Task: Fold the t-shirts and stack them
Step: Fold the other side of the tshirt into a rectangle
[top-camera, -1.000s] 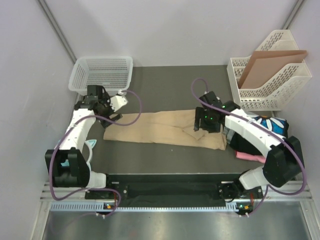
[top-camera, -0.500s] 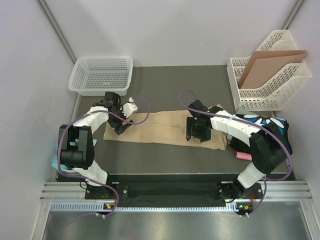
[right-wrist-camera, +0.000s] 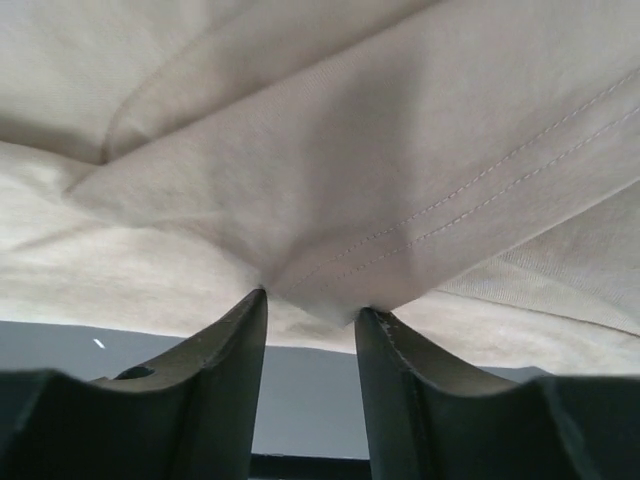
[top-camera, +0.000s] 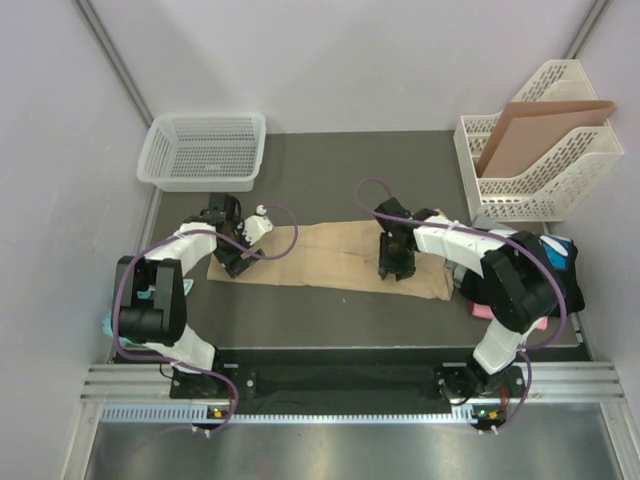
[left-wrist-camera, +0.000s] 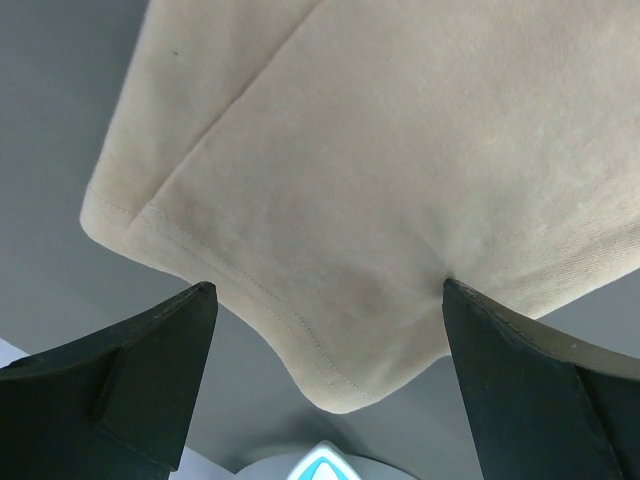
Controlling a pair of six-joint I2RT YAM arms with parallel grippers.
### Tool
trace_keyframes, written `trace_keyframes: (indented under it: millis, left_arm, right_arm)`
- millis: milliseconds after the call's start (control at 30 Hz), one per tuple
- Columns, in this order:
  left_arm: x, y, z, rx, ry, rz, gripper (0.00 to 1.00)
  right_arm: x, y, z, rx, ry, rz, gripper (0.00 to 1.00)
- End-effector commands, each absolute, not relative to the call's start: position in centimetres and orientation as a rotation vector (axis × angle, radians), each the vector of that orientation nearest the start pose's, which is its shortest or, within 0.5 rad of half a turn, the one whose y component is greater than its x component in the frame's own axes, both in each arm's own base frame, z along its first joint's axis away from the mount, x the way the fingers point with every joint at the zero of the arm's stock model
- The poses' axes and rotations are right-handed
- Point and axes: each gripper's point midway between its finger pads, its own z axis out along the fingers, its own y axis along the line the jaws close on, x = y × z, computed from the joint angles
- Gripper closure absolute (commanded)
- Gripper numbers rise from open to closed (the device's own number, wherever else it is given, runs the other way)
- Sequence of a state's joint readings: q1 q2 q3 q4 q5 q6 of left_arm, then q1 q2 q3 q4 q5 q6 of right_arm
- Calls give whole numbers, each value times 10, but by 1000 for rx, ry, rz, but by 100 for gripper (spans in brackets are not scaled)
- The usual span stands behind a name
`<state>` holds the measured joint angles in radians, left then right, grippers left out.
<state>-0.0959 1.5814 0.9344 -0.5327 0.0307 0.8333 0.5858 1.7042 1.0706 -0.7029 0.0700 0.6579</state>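
Note:
The stitched fold slants to the tan t-shirt's near edge. My right gripper needs to pinch the fold's corner (right-wrist-camera: 318, 296) and lay it toward the t-shirt's far edge.
The tan t-shirt (top-camera: 320, 258) lies folded into a long strip across the middle of the dark mat. My left gripper (top-camera: 238, 262) is down at its left end. In the left wrist view (left-wrist-camera: 330, 290) it is open, its fingers straddling the shirt's hemmed corner (left-wrist-camera: 330, 150). My right gripper (top-camera: 393, 266) is down on the strip's right part. In the right wrist view (right-wrist-camera: 310, 300) its fingers are closed on a stitched fold of the tan cloth (right-wrist-camera: 300, 150). The black daisy-print shirt (top-camera: 548, 250) and a pink one (top-camera: 495, 312) lie piled at the right edge.
A white mesh basket (top-camera: 205, 150) stands at the back left. A white file rack (top-camera: 535, 175) holding a brown cardboard sheet (top-camera: 540, 125) stands at the back right. A small teal item (top-camera: 110, 322) lies by the left arm's base.
Both grippers have come down onto the tan shirt: the left from near the basket to the strip's left corner, the right a little left and onto the fold.

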Motion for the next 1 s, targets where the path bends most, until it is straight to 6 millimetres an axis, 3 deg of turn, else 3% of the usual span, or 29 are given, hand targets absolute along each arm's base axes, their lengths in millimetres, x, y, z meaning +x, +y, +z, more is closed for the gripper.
trace_keyframes:
  millis: [0,133,233,333,400,633,767,867,967]
  left_arm:
    - [331,-1,39,1262,2412,218,1]
    - [328,6,38,1277,2420,269,1]
    - [328,9,39,1275,2416,288,1]
    - [327,12,40,1281,2412,317,1]
    - [327,17,41,1276,2408,341,1]
    - [325,26,40,1270,2419,355,1]
    - [325,27,41,1267,2419,356,1]
    - [324,26,41,1271,2420,351,1]
    - [323,27,40,1276,2420,353,1]
  right_arm:
    - [290,195,57,105,2787,159,60]
    - [299,195,67,98,2763,162,62]
    - [306,194,67,102,2758,157,68]
    - [312,195,66,100,2758,153,83]
    - [313,195,65,102,2763,148,100]
    - [312,194,67,98,2767,152,100]
    - [305,189,69,105,2767,150,76]
    - [301,186,71,115,2766,144,67]
    - [299,183,70,123,2764,132,67]
